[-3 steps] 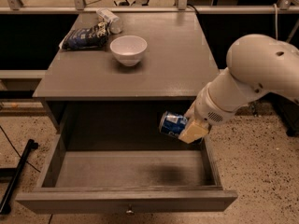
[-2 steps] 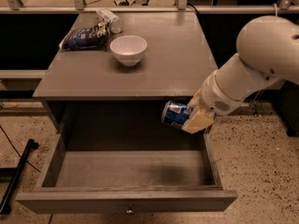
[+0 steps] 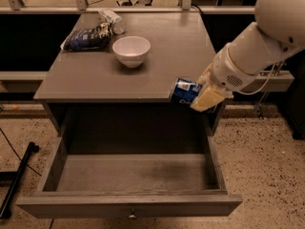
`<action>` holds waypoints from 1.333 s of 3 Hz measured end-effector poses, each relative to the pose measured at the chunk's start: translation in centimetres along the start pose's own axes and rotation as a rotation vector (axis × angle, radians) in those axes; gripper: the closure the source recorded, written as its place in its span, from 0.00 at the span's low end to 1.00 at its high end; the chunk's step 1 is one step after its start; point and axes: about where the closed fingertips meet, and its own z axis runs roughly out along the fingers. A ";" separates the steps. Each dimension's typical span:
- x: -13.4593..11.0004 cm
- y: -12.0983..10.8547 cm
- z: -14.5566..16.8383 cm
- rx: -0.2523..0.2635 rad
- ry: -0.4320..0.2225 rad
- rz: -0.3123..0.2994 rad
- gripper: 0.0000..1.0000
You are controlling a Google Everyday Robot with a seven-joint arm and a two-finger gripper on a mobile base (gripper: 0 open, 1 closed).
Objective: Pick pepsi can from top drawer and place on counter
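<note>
My gripper is going to release the pepsi can, now tilted above the open drawer, near the counter's front edge (image 3: pixel 166 81), a short way from the white bowl.
My gripper (image 3: pixel 198 93) is shut on the pepsi can (image 3: pixel 183 90), a small blue can with silver ends, held tilted on its side. The can hangs at the counter's front right edge, at about the level of the counter top and above the open top drawer (image 3: pixel 128 205). The drawer is pulled out and its grey floor shows nothing in it. The counter (image 3: pixel 167 56) is the flat grey top of the cabinet. My white arm comes in from the upper right.
A white bowl (image 3: pixel 131 50) stands mid-counter. A dark blue snack bag (image 3: pixel 87 37) and a small whitish container (image 3: pixel 112 20) lie at the back left. A black pole (image 3: pixel 16 185) lies on the speckled floor at the left.
My gripper has lifted the pepsi can up out of the drawer space to the level of the counter's front edge. The arm has risen with it.
</note>
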 end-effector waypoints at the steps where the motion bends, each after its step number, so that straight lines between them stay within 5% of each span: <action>1: -1.8 -1.9 0.5 0.023 -0.010 -0.034 1.00; 3: -5.1 -5.6 6.4 0.072 0.043 -0.090 0.98; 4: -5.3 -5.8 6.5 0.072 0.049 -0.093 0.76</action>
